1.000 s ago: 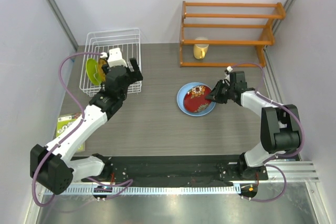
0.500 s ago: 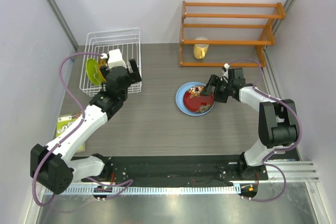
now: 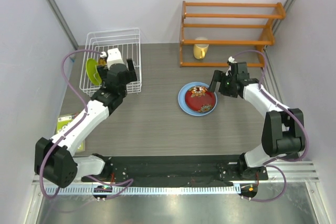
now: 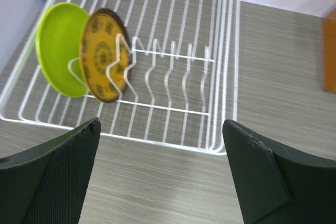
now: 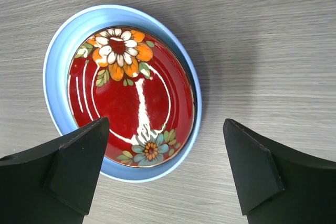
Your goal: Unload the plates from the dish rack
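Next, the left gripper moves to the amber-yellow plate's upper edge (image 3: 101,63) (image 4: 84,65), beside the lime green plate in the dish rack, and closes there.
The white wire dish rack (image 3: 113,32) stands at the back left. A lime green plate (image 3: 92,71) and an amber-yellow plate (image 4: 102,51) stand upright in its left slots. My left gripper (image 3: 122,68) hovers open at the rack's (image 4: 226,66) near side, holding nothing. The lime green plate (image 4: 58,45) lies ahead and to its left. A dark red flowered plate (image 3: 200,99) lies flat inside the light blue plate (image 3: 182,100) at mid-table. My right gripper (image 3: 218,83) hangs open just above and right of them. Below it the red plate (image 5: 126,98) rests on the blue plate (image 5: 55,77).
An orange slatted shelf (image 3: 231,30) stands at the back right with a yellow mug (image 3: 200,50) under it. A green packet (image 3: 67,124) lies at the table's left edge. Walls close in on both sides.
The right gripper opened, let go of the red plate on the blue plate and drew back up to the right. The left gripper edged closer to the rack.
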`<action>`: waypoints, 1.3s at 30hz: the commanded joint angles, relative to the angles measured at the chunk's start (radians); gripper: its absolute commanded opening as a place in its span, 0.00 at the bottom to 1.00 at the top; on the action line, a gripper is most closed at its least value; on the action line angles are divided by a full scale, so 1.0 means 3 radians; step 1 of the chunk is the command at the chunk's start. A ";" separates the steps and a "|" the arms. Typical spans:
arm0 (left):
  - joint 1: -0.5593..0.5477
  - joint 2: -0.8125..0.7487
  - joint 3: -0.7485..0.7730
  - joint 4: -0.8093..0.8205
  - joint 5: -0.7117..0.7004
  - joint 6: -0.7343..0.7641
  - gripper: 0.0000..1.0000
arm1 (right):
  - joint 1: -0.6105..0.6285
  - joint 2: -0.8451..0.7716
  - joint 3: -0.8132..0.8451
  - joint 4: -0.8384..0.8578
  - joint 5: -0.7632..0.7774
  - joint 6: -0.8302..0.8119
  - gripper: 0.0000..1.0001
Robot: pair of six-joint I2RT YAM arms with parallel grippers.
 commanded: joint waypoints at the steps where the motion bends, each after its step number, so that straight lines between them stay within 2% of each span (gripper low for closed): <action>1: 0.0267 0.0014 0.0180 0.0051 -0.0087 0.0078 0.98 | 0.0008 -0.0249 0.0102 -0.0117 0.0263 -0.0113 0.96; 6: 0.0839 0.0223 0.0293 0.0087 0.0112 -0.0004 1.00 | 0.0008 -0.0352 0.0045 -0.0127 0.0269 -0.0143 0.96; 9: 0.1034 0.0473 0.0374 0.0189 0.0153 0.0063 0.98 | 0.0003 -0.0311 0.0030 -0.0127 0.0253 -0.0148 0.96; 16: 0.1265 0.1189 0.0614 0.0430 0.0424 0.0068 0.92 | 0.0008 -0.0209 0.0004 -0.0127 0.0217 -0.0159 0.96; 21: 0.1305 0.1608 0.0870 0.0491 0.0434 0.0053 0.88 | 0.0008 -0.0127 0.0009 -0.0127 0.0192 -0.0174 0.96; 24: 0.1346 0.1772 0.1029 0.0440 0.0414 0.0042 0.79 | 0.0008 -0.0086 0.0009 -0.0122 0.0176 -0.0179 0.96; 25: 0.1362 0.1803 0.1059 0.0435 0.0424 0.0042 0.71 | 0.0003 -0.0071 0.0009 -0.0122 0.0181 -0.0189 0.96; 26: 0.1367 0.1839 0.1110 0.0430 0.0424 0.0047 0.68 | -0.0002 -0.0066 0.0015 -0.0127 0.0182 -0.0194 0.95; 27: 0.1372 0.1880 0.1131 0.0415 0.0424 0.0053 0.62 | -0.0003 -0.0050 0.0020 -0.0122 0.0176 -0.0194 0.95; 28: 0.1372 0.1895 0.1152 0.0399 0.0414 0.0058 0.49 | 0.0003 -0.0020 0.0025 -0.0132 0.0176 -0.0194 0.95; 30: 0.1372 0.1911 0.1177 0.0369 0.0404 0.0058 0.37 | 0.0003 0.0001 0.0035 -0.0127 0.0171 -0.0200 0.95; 31: 0.1377 0.1895 0.1172 0.0373 0.0404 0.0053 0.27 | 0.0003 0.0001 0.0035 -0.0127 0.0166 -0.0200 0.95; 33: 0.1377 0.1885 0.1142 0.0384 0.0404 0.0053 0.21 | -0.0002 0.0001 0.0035 -0.0127 0.0161 -0.0205 0.95; 34: 0.1377 0.1890 0.1137 0.0384 0.0404 0.0058 0.13 | 0.0003 0.0001 0.0035 -0.0127 0.0161 -0.0205 0.95; 36: 0.1377 0.1885 0.1147 0.0343 0.0414 0.0068 0.03 | 0.0003 -0.0009 0.0030 -0.0127 0.0166 -0.0205 0.95; 37: 0.1377 0.1880 0.1152 0.0333 0.0419 0.0083 0.00 | 0.0003 -0.0009 0.0020 -0.0132 0.0161 -0.0205 0.95; 39: 0.1377 0.1844 0.1137 0.0333 0.0429 0.0098 0.00 | 0.0003 -0.0015 0.0015 -0.0127 0.0171 -0.0205 0.95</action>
